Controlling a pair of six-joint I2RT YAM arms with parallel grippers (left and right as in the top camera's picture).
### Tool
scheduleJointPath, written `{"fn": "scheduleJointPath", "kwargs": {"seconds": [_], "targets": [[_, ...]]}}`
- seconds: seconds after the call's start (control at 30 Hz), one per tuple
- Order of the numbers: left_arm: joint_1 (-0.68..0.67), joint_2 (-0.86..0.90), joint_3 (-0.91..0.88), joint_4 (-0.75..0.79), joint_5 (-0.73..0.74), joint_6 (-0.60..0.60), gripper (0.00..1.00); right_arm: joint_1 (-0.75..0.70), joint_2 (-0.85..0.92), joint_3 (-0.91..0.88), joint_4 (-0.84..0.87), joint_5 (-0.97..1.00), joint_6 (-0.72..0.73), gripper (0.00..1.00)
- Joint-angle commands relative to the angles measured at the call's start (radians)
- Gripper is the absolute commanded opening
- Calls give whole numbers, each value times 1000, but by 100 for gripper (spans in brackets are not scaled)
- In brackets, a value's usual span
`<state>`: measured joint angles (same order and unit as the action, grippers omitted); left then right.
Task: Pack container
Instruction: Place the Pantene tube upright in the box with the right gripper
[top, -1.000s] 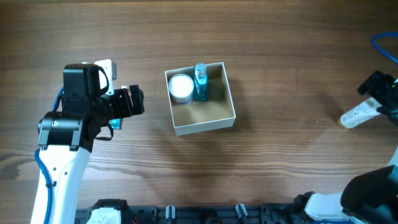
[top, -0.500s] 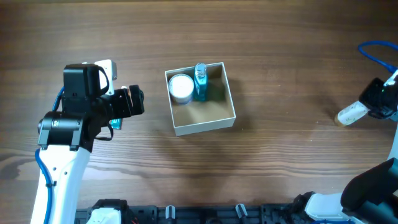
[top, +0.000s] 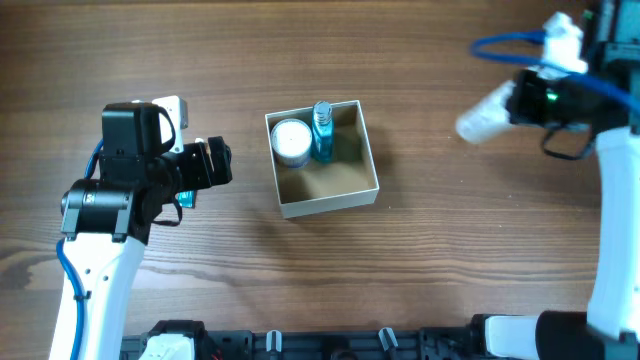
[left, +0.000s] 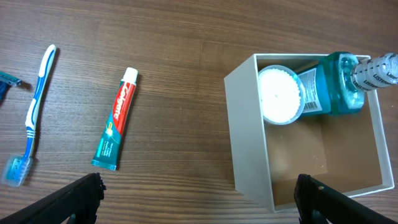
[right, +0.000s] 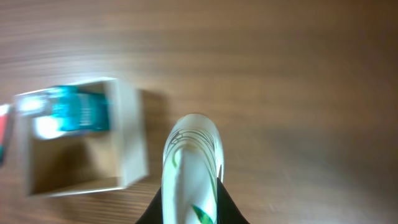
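My right gripper will let go of the white bottle in the container's free corner (top: 344, 136) (right: 104, 119) beside the blue mouthwash bottle. The white bottle is now above the table beside the container.
The container (top: 330, 206), a square white-walled box with a brown floor, sits mid-table. In it lie a round white jar (top: 291, 142) and a blue mouthwash bottle (top: 322, 130). My right gripper (top: 512, 104) hangs above the table to the container's right, shut on a white bottle with green leaf print (top: 482, 118). In the blurred right wrist view the white bottle (right: 189, 165) sticks out ahead of the right gripper (right: 189, 210), with the container (right: 132, 140) to the left. My left gripper (left: 199, 200) stands open left of the container (left: 247, 140), holding nothing.
On the wood left of the container lie a red-and-teal toothpaste tube (left: 116, 118) and a blue-and-white toothbrush (left: 34, 112), both under the left arm in the overhead view. A blue cable (top: 505, 42) loops near the right arm.
The right gripper shut on the white bottle at the table's right edge, lifted it and carried it up and left toward the container. The left arm stayed still.
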<state>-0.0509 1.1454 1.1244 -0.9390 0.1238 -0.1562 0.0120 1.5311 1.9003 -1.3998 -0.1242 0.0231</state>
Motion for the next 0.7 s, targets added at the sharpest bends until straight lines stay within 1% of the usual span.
{"fn": "scheduleJointPath", "kwargs": {"seconds": [0.0, 0.1, 0.2, 0.3, 0.67], "targets": [[-3, 1, 13, 2, -10, -12, 100, 187, -23, 52, 48, 40, -19, 4], [-3, 1, 13, 2, -10, -12, 100, 333, 28, 52, 109, 73, 17, 4], [-3, 1, 13, 2, -10, -12, 100, 413, 99, 52, 170, 112, 55, 4], [-3, 1, 13, 2, -10, -12, 100, 434, 167, 52, 190, 108, 85, 4], [-3, 1, 13, 2, -10, -12, 100, 434, 345, 52, 237, 75, 84, 4]]}}
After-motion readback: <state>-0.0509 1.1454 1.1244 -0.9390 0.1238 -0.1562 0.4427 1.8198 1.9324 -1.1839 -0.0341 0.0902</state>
